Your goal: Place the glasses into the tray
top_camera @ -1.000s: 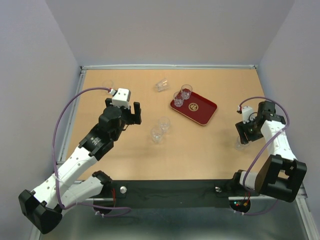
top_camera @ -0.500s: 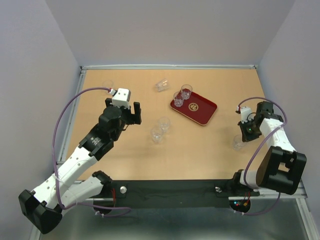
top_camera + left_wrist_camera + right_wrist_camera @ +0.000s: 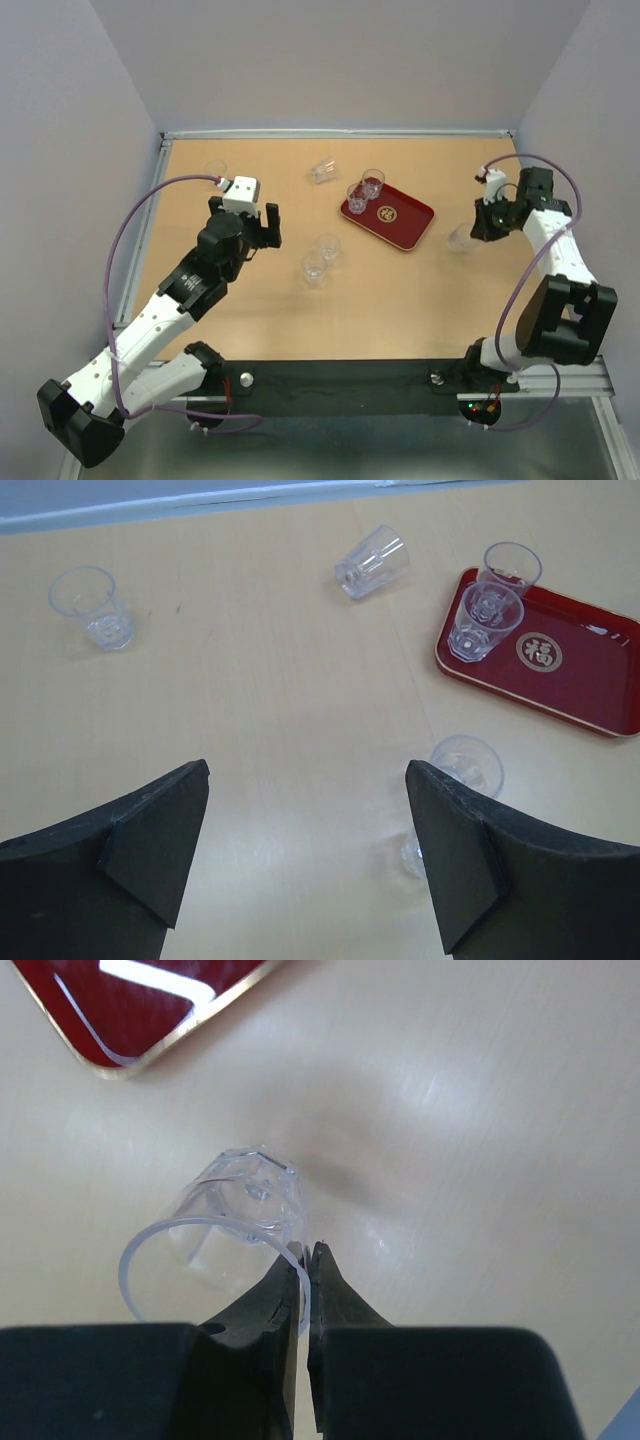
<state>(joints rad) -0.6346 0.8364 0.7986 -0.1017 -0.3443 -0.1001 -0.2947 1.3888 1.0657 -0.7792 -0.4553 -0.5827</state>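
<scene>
My right gripper needs to let go of the glass beside the standing glasses, between the gold emblem and the tray's far edge (image 3: pixel 391 195). The glass now hangs tilted above the table.
My right gripper (image 3: pixel 478 229) is shut on the rim of one of the clear glasses (image 3: pixel 460 238), one finger inside and one outside, just right of the dark red tray (image 3: pixel 412 221). In the right wrist view that glass (image 3: pixel 226 1243) hangs tilted from the right gripper (image 3: pixel 308 1258) above the table, with the tray's corner (image 3: pixel 120 1005) ahead. Two glasses (image 3: pixel 372 183) (image 3: pixel 357 197) stand at the tray's far left end. My left gripper (image 3: pixel 306 770) is open and empty over the table, with two glasses (image 3: pixel 327 247) (image 3: pixel 314 268) to its right.
A glass (image 3: pixel 322 171) lies tipped on its side near the far edge, left of the tray. Another glass (image 3: pixel 215 170) stands at the far left corner. Purple cables loop off both arms. Walls enclose the table on three sides.
My right gripper has shut on the glass's rim and carried it from the near right of the table up and left, to beside the tray. The left arm has not moved.
</scene>
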